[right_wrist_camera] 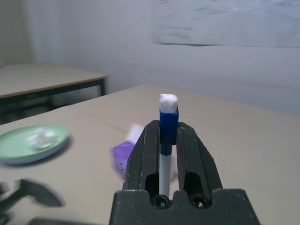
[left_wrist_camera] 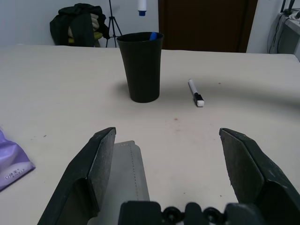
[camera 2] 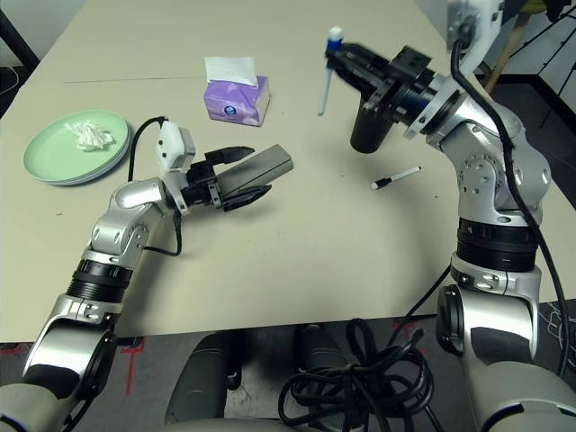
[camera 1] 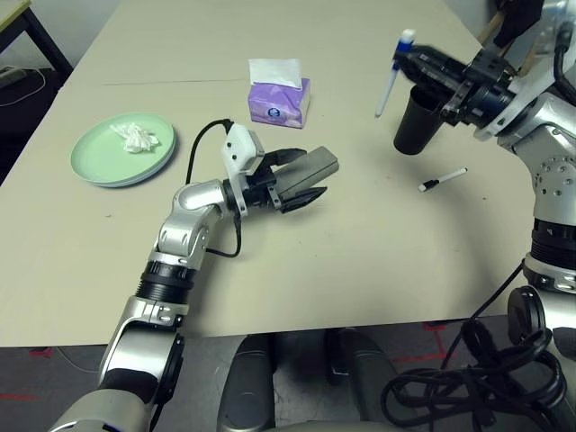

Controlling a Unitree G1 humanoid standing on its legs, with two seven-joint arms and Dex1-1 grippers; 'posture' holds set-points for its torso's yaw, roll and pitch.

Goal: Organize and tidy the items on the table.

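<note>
I need to release the white-and-blue pen, now held just above the black cup's rim, inside the opening of the black cup (camera 1: 434,99) with my right gripper.
My right gripper (camera 1: 407,61) is shut on a thin white-and-blue pen (camera 1: 391,79), held in the air just left of the black cup (camera 1: 416,121) and above its rim; the wrist view shows the pen's blue end (right_wrist_camera: 168,125) clamped between the fingers. My left gripper (camera 1: 310,173) is open low over the table (camera 1: 360,261), with the grey oblong glasses case (left_wrist_camera: 127,171) lying between its fingers, close against one finger (left_wrist_camera: 96,159). At the far left, crumpled white tissue (camera 1: 135,137) rests on a pale green plate (camera 1: 108,166).
A second pen (camera 1: 443,180), white with a black cap, lies on the table right of the cup. A purple tissue box (camera 1: 279,97) stands behind my left gripper. Black cables hang below the table's front edge on the right.
</note>
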